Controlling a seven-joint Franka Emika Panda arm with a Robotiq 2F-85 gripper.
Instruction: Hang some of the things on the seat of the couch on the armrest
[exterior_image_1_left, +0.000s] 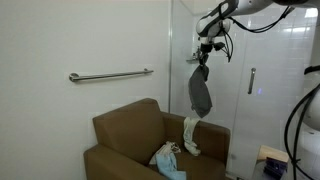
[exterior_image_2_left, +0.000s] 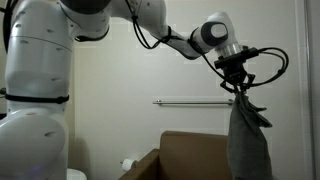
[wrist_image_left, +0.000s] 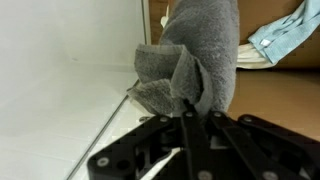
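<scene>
I need to release the grey-blue cloth on the far armrest, over the top of the pale white-green cloth (exterior_image_1_left: 191, 121).
My gripper (exterior_image_1_left: 204, 60) hangs high above the brown couch (exterior_image_1_left: 125, 135), shut on a grey-blue cloth (exterior_image_1_left: 200, 92) that dangles straight down from it. The same grey-blue cloth (exterior_image_2_left: 248, 140) shows below the gripper (exterior_image_2_left: 240, 84) in both exterior views. In the wrist view the cloth (wrist_image_left: 200, 55) bunches right at the shut fingertips of the gripper (wrist_image_left: 197, 108). A long pale white-green cloth (exterior_image_1_left: 191, 135) drapes over the far armrest (exterior_image_1_left: 208, 135). A light blue piece (exterior_image_1_left: 166, 157) lies crumpled on the seat (exterior_image_1_left: 140, 163); light blue and white fabric (wrist_image_left: 285, 40) also shows beyond the gripper.
A steel wall bar (exterior_image_1_left: 110, 74) is fixed to the white wall above the couch back, and the bar (exterior_image_2_left: 190, 101) shows again behind the arm. A glass partition with a handle (exterior_image_1_left: 251, 80) stands beside the couch. A dark object (exterior_image_1_left: 272, 160) sits low beside it.
</scene>
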